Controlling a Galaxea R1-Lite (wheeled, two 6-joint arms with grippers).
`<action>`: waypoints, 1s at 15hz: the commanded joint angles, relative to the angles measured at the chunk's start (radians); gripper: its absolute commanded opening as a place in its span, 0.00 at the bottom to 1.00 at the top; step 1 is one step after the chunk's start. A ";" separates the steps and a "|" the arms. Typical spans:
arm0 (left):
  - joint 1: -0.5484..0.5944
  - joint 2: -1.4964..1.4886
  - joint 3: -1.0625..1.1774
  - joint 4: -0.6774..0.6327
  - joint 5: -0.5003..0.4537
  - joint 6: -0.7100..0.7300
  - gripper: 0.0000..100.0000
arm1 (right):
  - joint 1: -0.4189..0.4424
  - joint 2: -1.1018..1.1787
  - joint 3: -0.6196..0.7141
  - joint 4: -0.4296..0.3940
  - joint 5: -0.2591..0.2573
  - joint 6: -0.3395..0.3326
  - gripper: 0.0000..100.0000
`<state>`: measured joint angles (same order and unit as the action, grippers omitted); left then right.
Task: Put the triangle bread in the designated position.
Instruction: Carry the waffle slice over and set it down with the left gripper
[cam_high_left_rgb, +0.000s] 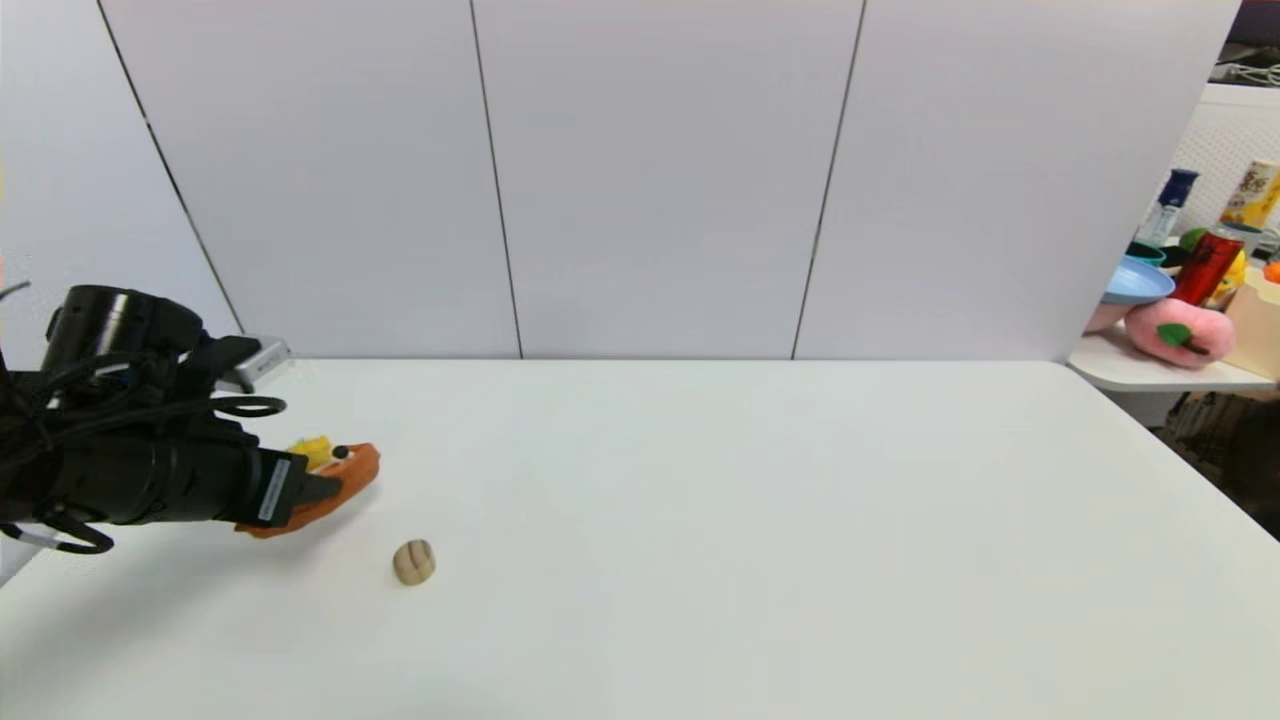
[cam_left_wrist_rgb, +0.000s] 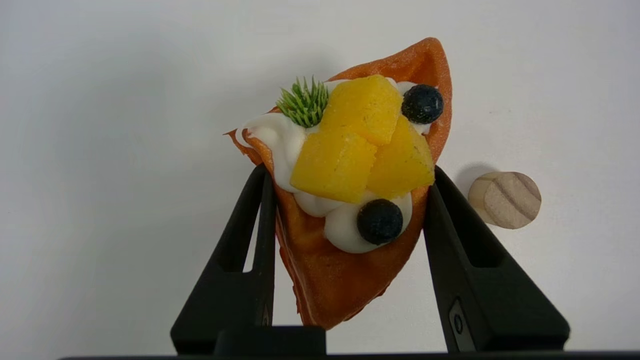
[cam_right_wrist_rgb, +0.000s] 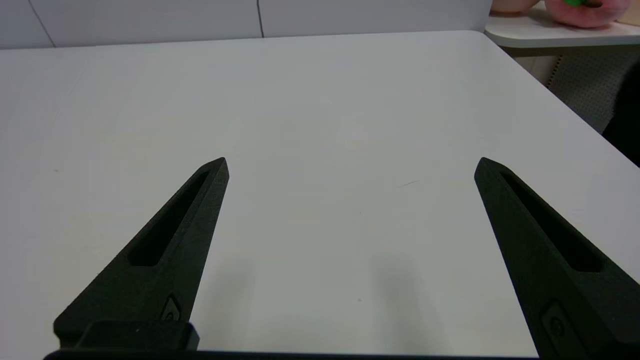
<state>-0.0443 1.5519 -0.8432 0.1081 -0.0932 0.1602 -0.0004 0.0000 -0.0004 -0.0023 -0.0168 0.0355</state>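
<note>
My left gripper will release the triangle bread on the white table (cam_high_left_rgb: 307, 577) (cam_left_wrist_rgb: 357, 258) beside the small beige lump.
The triangle bread (cam_left_wrist_rgb: 350, 200) is an orange-brown wedge topped with yellow fruit chunks, white cream, two dark berries and a green sprig. My left gripper (cam_left_wrist_rgb: 348, 170) is shut on it, one black finger pressed to each side of the wedge. In the head view the bread (cam_high_left_rgb: 345, 475) pokes out from the left gripper (cam_high_left_rgb: 320, 487) at the table's far left. Whether it touches the tabletop or hangs just above, I cannot tell. My right gripper (cam_right_wrist_rgb: 352, 162) stands open over bare table and is out of the head view.
A small wooden cylinder with dark grain stripes stands on the white table (cam_high_left_rgb: 750, 520) just right of the bread, also in the left wrist view (cam_left_wrist_rgb: 505, 199). Beyond the table's right edge is a side shelf (cam_high_left_rgb: 1150, 372) with a pink plush peach (cam_high_left_rgb: 1180, 333), bottles and a blue plate.
</note>
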 joint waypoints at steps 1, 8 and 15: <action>-0.002 -0.010 0.067 -0.071 -0.002 -0.001 0.00 | 0.000 0.002 -0.001 -0.001 0.000 0.001 1.00; -0.023 -0.078 0.150 -0.067 -0.005 -0.001 0.00 | 0.000 0.002 -0.001 -0.001 0.000 0.000 1.00; -0.028 -0.073 0.179 -0.071 -0.010 0.001 1.00 | 0.000 0.002 0.000 -0.001 -0.002 0.001 1.00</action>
<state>-0.0706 1.4702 -0.6643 0.0368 -0.1019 0.1602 0.0000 0.0000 -0.0009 -0.0023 -0.0177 0.0360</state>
